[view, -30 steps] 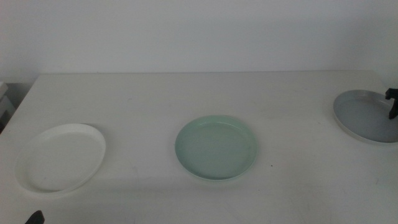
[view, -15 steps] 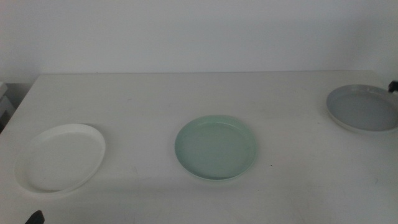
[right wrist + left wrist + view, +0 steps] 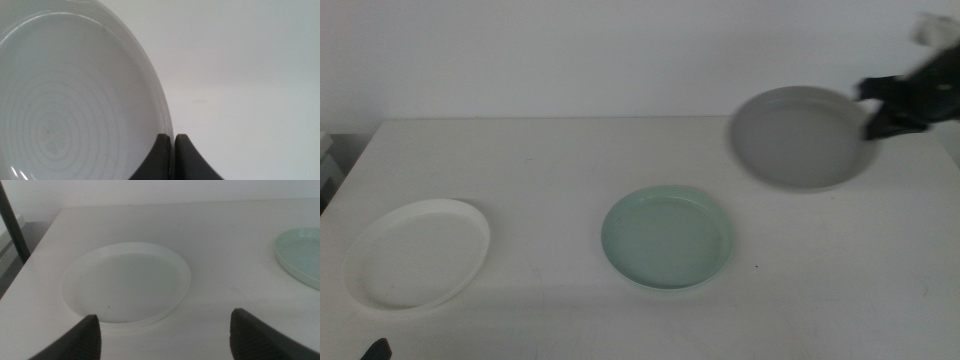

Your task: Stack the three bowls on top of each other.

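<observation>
My right gripper needs to release the grey bowl, now tilted above the table, inside the mint green bowl [image 3: 667, 237] mid-table.
The grey bowl [image 3: 800, 138] hangs in the air at the right rear, tilted, above the table. My right gripper [image 3: 873, 118] is shut on its right rim; the right wrist view shows the jaws pinching the rim of the grey bowl [image 3: 75, 100] at my right gripper [image 3: 172, 142]. The mint green bowl [image 3: 667, 238] sits at the table's middle. The white bowl [image 3: 417, 254] sits at the front left. My left gripper [image 3: 162, 330] is open and empty, low at the front left, just short of the white bowl [image 3: 127, 282].
The white table [image 3: 570, 160] has its left edge beside the white bowl. A dark upright bar [image 3: 12, 222] stands off the table's left edge. The mint green bowl's rim [image 3: 300, 255] shows in the left wrist view.
My right gripper has lifted the grey bowl off the table's right edge and carried it up and to the left. The other two bowls and the left arm have not moved.
</observation>
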Robot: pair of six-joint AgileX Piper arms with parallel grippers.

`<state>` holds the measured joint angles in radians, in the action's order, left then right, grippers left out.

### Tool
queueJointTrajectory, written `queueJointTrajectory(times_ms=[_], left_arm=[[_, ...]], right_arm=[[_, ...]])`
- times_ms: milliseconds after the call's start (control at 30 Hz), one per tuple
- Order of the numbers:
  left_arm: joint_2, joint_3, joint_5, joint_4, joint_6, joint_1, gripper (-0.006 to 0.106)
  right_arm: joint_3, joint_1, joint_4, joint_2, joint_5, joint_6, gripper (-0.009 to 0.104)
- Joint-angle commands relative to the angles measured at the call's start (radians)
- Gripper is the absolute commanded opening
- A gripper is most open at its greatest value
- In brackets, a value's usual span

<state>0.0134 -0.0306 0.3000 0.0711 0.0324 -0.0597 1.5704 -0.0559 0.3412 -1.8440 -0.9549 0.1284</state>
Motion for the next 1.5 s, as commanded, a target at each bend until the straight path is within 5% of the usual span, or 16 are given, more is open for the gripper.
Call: queueJointTrajectory(times_ms=[0,333,1033,1467], left_arm=[[0.014,0.005,-0.08,0.001,-0.011,0.0,0.086],[0.014,0.005,-0.08,0.001,-0.012,0.0,0.086],[0.014,0.005,-0.08,0.001,-0.012,0.0,0.086],[0.014,0.005,-0.08,0.001,-0.012,0.0,0.086]], right_arm=[[0.018,0.075,0.019,0.055,0.034,-0.006,-0.001],[0.015,0.365,-0.015,-0.026,0.168,-0.093,-0.001],[0.014,0.395,-0.041,-0.152,0.153,-0.115,0.001],[0.087,0.384,-0.09,-0.085,-0.004,-0.11,0.054]])
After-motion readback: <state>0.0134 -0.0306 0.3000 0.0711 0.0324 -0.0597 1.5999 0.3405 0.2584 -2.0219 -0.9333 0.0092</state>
